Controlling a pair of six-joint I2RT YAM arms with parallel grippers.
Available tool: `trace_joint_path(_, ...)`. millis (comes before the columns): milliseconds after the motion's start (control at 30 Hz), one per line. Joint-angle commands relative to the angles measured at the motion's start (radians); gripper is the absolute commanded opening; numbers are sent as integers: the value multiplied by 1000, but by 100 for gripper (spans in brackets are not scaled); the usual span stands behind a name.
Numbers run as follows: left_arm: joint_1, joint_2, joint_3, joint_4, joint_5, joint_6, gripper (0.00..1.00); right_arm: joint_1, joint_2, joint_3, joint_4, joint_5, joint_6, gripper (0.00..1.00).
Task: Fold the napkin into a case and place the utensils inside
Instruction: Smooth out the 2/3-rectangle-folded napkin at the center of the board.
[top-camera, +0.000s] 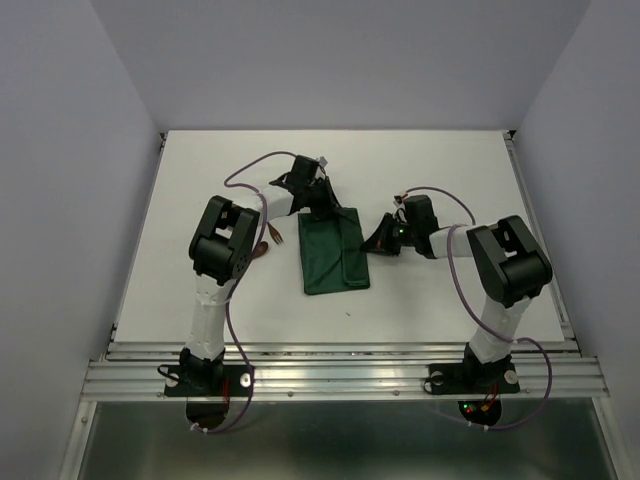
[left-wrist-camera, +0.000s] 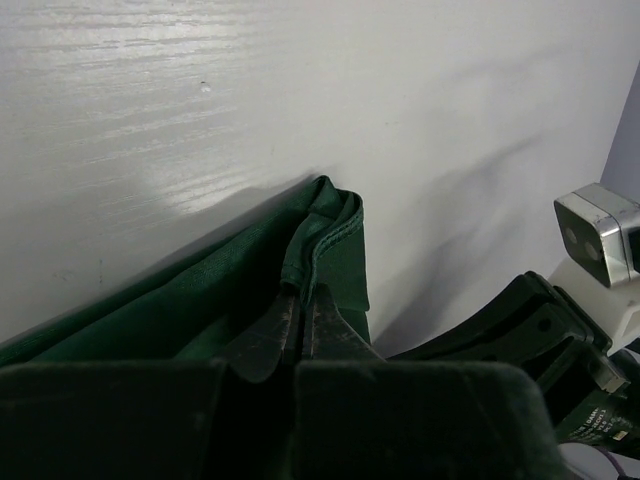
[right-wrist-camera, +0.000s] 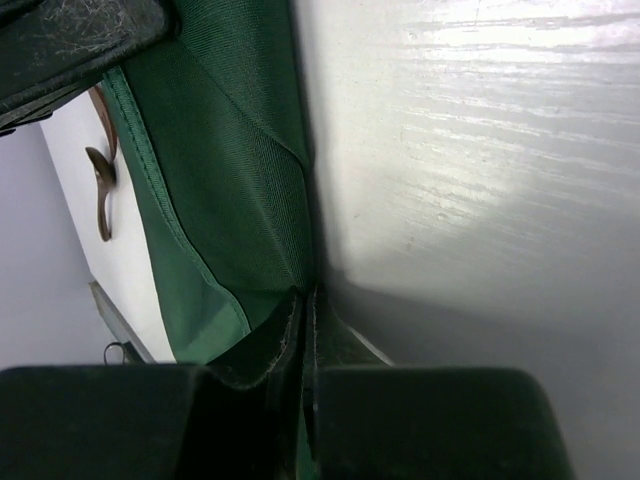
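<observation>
Next, my right gripper takes the napkin's far corner (top-camera: 355, 211), because it is holding the napkin's side midway, away from the raised fold at the napkin's far end.
The dark green napkin (top-camera: 335, 255) lies folded into a long strip in the middle of the table. My left gripper (top-camera: 325, 210) sits at its far edge. In the left wrist view the gripper (left-wrist-camera: 300, 305) is shut on a raised fold of the napkin (left-wrist-camera: 200, 300). My right gripper (top-camera: 372, 240) is at the strip's right edge, and its wrist view shows it (right-wrist-camera: 305, 305) shut on the napkin's (right-wrist-camera: 220, 150) edge. The brown wooden utensils (top-camera: 271, 238) lie left of the cloth, beside my left arm. Two of these utensils (right-wrist-camera: 102, 190) show beyond the napkin.
The white table (top-camera: 440, 170) is walled by grey panels at the back and sides. A metal rail (top-camera: 340, 370) runs along the near edge. My right arm's wrist (left-wrist-camera: 540, 330) and its camera (left-wrist-camera: 597, 235) stand close to my left gripper.
</observation>
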Motion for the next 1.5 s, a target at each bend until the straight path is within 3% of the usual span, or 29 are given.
trace_joint_path(0, 5, -67, -2, 36, 39, 29, 0, 6, -70, -26, -7, 89, -14, 1)
trace_joint_path(467, 2, -72, -4, 25, 72, 72, 0, 48, -163, -72, -15, 159, 21, 1)
trace_joint_path(567, 2, -46, 8, 21, 79, 92, 0, 48, -140, -64, -52, 181, 7, 22)
trace_joint_path(867, 2, -29, 10, 21, 89, 101, 0, 48, -177, 17, -185, 319, -48, 43)
trace_joint_path(967, 2, -23, 11, 21, 88, 102, 0, 48, -177, 69, -202, 343, -60, 40)
trace_joint_path(1100, 2, -18, 7, 21, 86, 101, 0, 48, -147, 153, -210, 339, -73, 14)
trace_joint_path(1167, 2, -17, 7, 21, 83, 101, 0, 48, -127, 190, -216, 342, -77, 8)
trace_joint_path(1467, 2, -7, 2, 16, 80, 107, 0, 57, 27, 376, -259, 317, -65, 7)
